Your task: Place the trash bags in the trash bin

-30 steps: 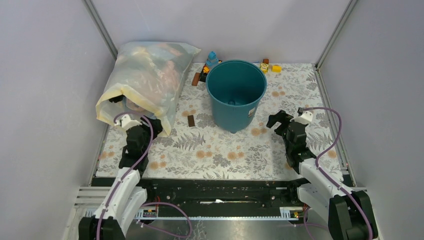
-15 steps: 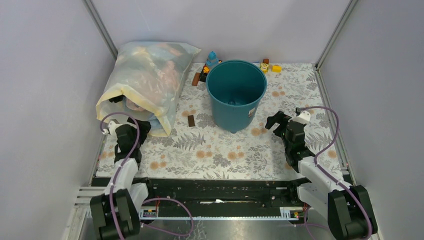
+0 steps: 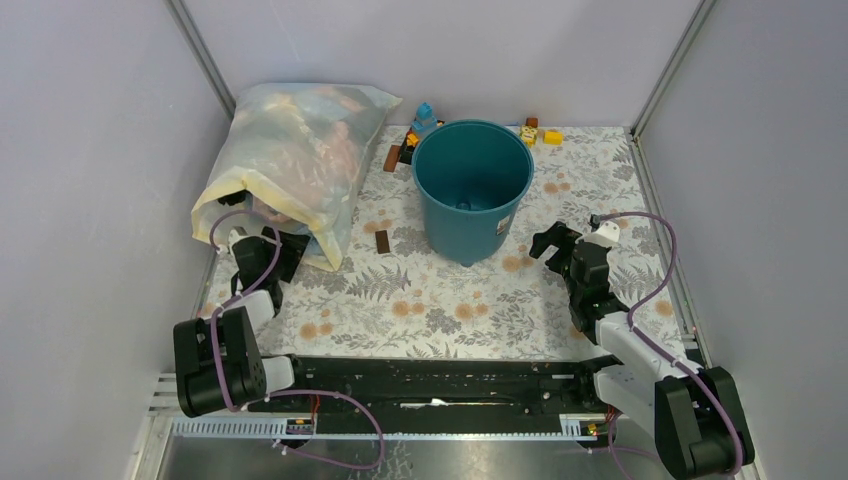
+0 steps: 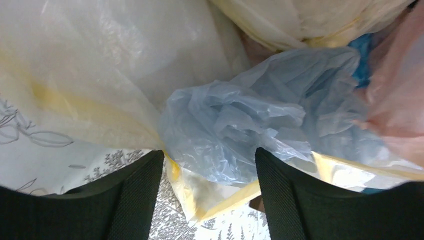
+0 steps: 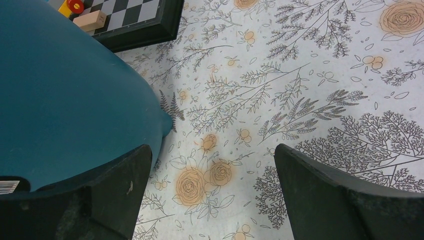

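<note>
I need to grip only the blue bag's crumpled fold [image 4: 245, 124], because the clear sack's yellow edge runs under the blue bag where my left gripper's fingers would close.
The pale blue trash bag [image 4: 240, 125] is crumpled in the mouth of the big yellowish clear sack [image 3: 290, 160]; a bit of it shows from above [image 3: 312, 242]. My left gripper [image 4: 207, 195] is open, its fingers either side of the blue bag's lower edge and the sack's yellow hem; from above the left gripper [image 3: 283, 250] sits at the sack's mouth. The teal trash bin [image 3: 471, 187] stands upright and empty mid-table; its wall fills the left of the right wrist view [image 5: 65, 100]. My right gripper [image 3: 548, 243] is open and empty, just right of the bin's base, also seen in the right wrist view [image 5: 212, 192].
Small toys and blocks [image 3: 415, 135] lie behind the bin, and yellow ones [image 3: 540, 133] to its right. A small brown block [image 3: 382, 241] lies between sack and bin. A checkered board edge [image 5: 135, 22] shows behind the bin. Grey walls enclose the table.
My left arm has folded back and swung left, with its gripper now lower and pushed toward the sack's mouth. The right gripper has barely moved.
</note>
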Motion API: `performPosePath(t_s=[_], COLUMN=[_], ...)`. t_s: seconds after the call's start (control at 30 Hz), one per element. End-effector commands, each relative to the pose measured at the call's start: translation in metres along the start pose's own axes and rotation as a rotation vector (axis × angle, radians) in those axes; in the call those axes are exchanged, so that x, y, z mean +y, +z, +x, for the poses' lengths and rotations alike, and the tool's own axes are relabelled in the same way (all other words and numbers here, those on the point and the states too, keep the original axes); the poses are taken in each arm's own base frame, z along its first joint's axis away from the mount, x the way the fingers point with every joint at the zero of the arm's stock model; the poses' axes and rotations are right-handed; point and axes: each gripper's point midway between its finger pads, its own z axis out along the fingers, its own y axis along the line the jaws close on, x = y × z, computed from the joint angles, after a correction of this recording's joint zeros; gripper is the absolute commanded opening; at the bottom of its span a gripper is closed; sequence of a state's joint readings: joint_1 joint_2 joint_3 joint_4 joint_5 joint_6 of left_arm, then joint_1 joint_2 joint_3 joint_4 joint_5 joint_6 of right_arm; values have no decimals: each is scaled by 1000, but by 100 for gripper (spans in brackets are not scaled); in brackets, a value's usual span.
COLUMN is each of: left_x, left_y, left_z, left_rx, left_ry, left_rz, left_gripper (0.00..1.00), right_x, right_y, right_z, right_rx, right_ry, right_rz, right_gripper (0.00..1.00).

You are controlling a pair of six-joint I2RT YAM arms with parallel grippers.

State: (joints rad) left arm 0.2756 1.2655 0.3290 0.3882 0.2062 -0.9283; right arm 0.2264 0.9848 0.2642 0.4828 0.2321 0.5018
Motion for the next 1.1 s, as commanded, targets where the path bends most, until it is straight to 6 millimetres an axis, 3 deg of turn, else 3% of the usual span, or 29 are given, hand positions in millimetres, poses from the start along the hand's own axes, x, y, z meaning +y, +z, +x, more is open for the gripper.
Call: performPosePath(t_s=[0.0,0.2,0.23,0.27,0.33,0.4,0.57,0.73,0.97,1.07], left_x=[-38,-36,-38,-39,-41,-36,-30,-39,-31,-33], left_y=[2,0,-1,-2,-5,-10,-32,-42,-25,-14], left_z=[-24,-22,-21,-20,-19,-19,-39,-50,-44,-36], left_rx=[-64,-70,-64,-56,-49,-60,-193,-255,-222,-164], left_ry=[24,35,36,39,44,44,45,57,3,-17], left_rz=[138,142,152,160,162,133,76,109,90,113], left_gripper=[67,26,30,39,69,81,82,73,64,66], right_x=[13,12,11,11,11,11,10,11,11,11], right_y=[2,5,6,6,6,6,7,8,9,9], right_z=[-16,-14,-14,-13,-12,-13,-12,-11,-11,-10], right_rx=[-44,-33,-30,-26,-24,-24,-21,-16,-15,-14], right_ry=[-4,-6,-7,-8,-9,-9,-9,-10,-9,-10], right_rz=[-38,-29,-27,-26,-25,-25,-22,-23,-22,-21], right_gripper=[100,100,100,100,100,100,100,100,100,100])
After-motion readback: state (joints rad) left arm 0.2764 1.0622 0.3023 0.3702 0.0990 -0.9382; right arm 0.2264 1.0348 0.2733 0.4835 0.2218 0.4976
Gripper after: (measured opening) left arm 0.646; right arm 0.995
